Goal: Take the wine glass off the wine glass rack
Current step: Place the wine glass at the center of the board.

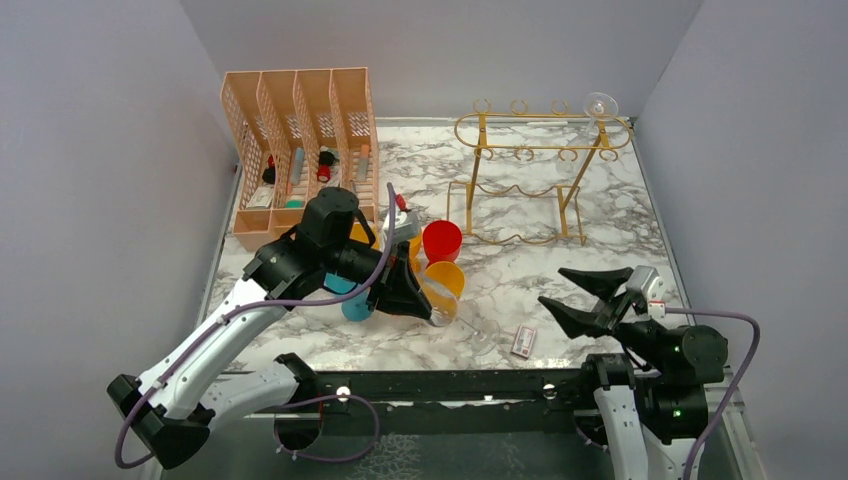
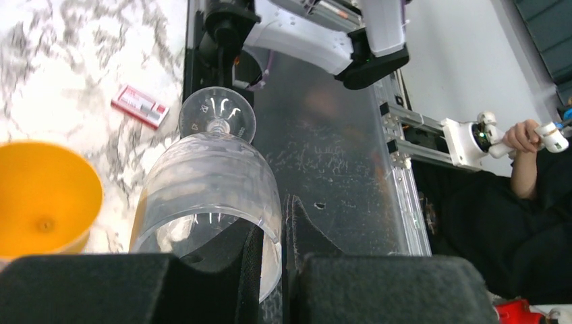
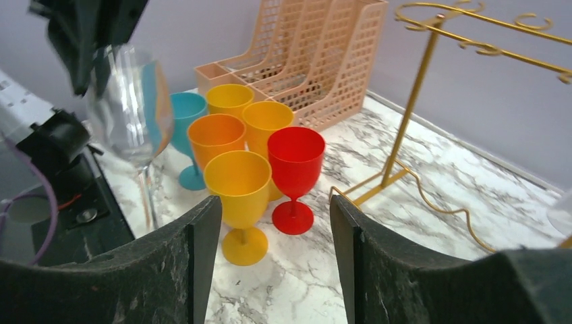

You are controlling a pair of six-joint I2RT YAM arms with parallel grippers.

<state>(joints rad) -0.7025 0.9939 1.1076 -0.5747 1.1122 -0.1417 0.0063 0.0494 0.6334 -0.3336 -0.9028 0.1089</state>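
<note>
The robot's left gripper needs to set the clear wine glass down near the table's front edge beside the teal goblet (image 1: 385, 344).
My left gripper (image 1: 428, 312) is shut on the rim of a clear wine glass (image 2: 209, 179), one finger inside the bowl and one outside (image 2: 273, 236). The glass is tilted, foot out to the right, near the table's front edge beside the coloured goblets; it also shows in the right wrist view (image 3: 128, 101). Its foot does not touch the table. The gold wine glass rack (image 1: 540, 140) stands at the back right, with another clear glass (image 1: 600, 103) hanging at its right end. My right gripper (image 1: 585, 298) is open and empty, raised at the front right (image 3: 275, 229).
Red (image 1: 441, 240), orange (image 1: 447, 278) and teal (image 1: 352, 303) goblets stand in a cluster mid-table. A peach lattice file organiser (image 1: 300, 150) stands at the back left. A small red and white card (image 1: 523, 342) lies near the front edge. Grey walls enclose the table.
</note>
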